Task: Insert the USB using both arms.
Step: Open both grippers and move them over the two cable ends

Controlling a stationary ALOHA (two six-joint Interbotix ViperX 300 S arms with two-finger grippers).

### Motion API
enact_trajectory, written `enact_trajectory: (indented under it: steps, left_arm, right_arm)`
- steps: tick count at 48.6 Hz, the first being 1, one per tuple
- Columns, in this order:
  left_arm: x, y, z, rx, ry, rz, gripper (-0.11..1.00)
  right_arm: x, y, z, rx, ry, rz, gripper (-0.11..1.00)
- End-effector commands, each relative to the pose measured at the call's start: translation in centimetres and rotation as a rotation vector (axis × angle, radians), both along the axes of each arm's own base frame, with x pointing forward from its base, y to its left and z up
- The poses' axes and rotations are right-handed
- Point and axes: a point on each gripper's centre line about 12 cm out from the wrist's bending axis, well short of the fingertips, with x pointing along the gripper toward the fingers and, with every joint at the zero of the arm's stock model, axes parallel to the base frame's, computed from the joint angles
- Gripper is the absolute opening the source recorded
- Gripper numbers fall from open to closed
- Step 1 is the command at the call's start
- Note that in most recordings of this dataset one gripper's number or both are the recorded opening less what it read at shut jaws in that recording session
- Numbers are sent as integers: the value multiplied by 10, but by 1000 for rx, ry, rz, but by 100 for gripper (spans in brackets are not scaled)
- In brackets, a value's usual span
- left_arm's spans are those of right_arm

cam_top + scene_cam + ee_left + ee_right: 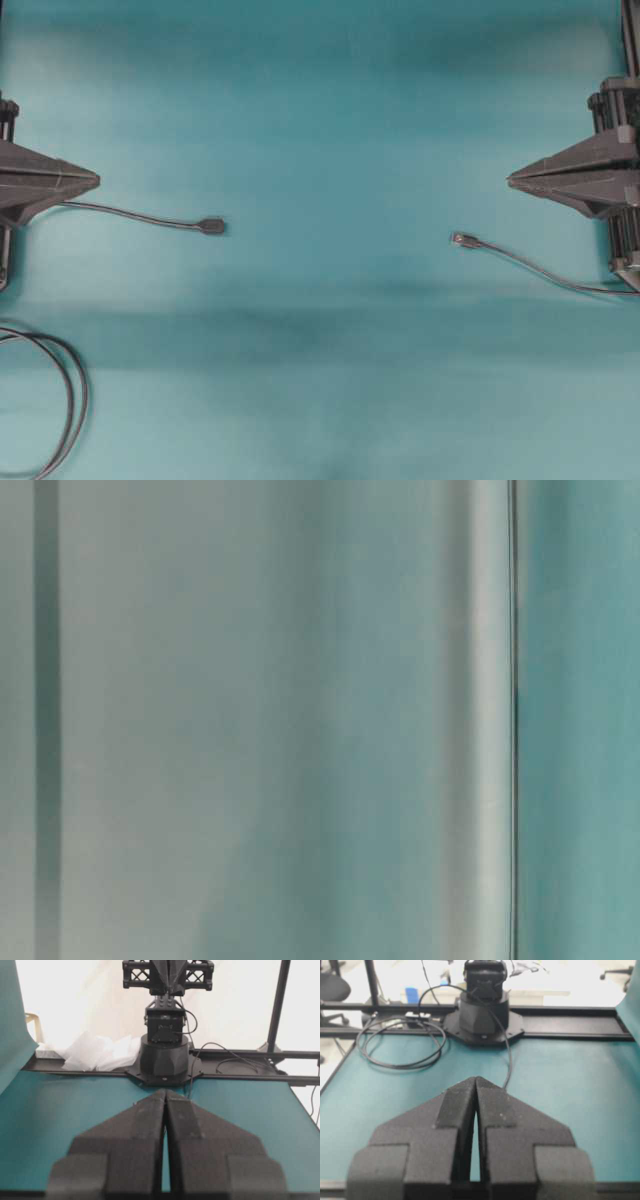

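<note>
The robot's right gripper should close on the dark body (471,242) of the USB plug, just behind the silvery tip of the plug.
The USB plug (460,239), with a small silvery tip, lies on the teal mat at the end of a thin dark grey cable (540,271) that runs off right. The other thin cable's black oval socket end (212,226) lies left of centre, well apart from the plug. My left gripper (98,180) is shut and empty at the left edge, above its cable. My right gripper (510,180) is shut and empty at the right edge, above and right of the plug. The wrist views show the left gripper (166,1091) and the right gripper (476,1079) closed, with both cable ends hidden behind the fingers.
A looped grey cable (70,400) lies at the lower left, and it also shows in the right wrist view (400,1045). The opposite arm bases (165,1055) (483,1020) stand at the mat's ends. White cloth (95,1052) lies beside one base. The table-level view is only blur.
</note>
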Motion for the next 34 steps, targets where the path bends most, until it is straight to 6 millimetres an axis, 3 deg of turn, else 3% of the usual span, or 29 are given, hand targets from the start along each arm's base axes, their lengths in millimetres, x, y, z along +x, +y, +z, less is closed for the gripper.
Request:
enact_trajectory:
  steps: [1,5,13,21,34]
  left_arm:
    - [2,-3,0,-15,2,-17,2]
    - [2,-6,1,-12,0,-31,9]
    - [4,-7,4,-10,52,-36,2]
    - [7,-8,-6,-12,213,-40,2]
    - [19,-9,-16,-17,327,-39,2]
  right_arm:
    - [2,1,5,-11,-14,5,0]
    - [2,1,4,-7,-11,7,1]
    - [4,2,10,-9,20,11,-1]
    - [4,2,-4,-8,195,9,-1]
    - [3,1,-14,28,356,2,-1]
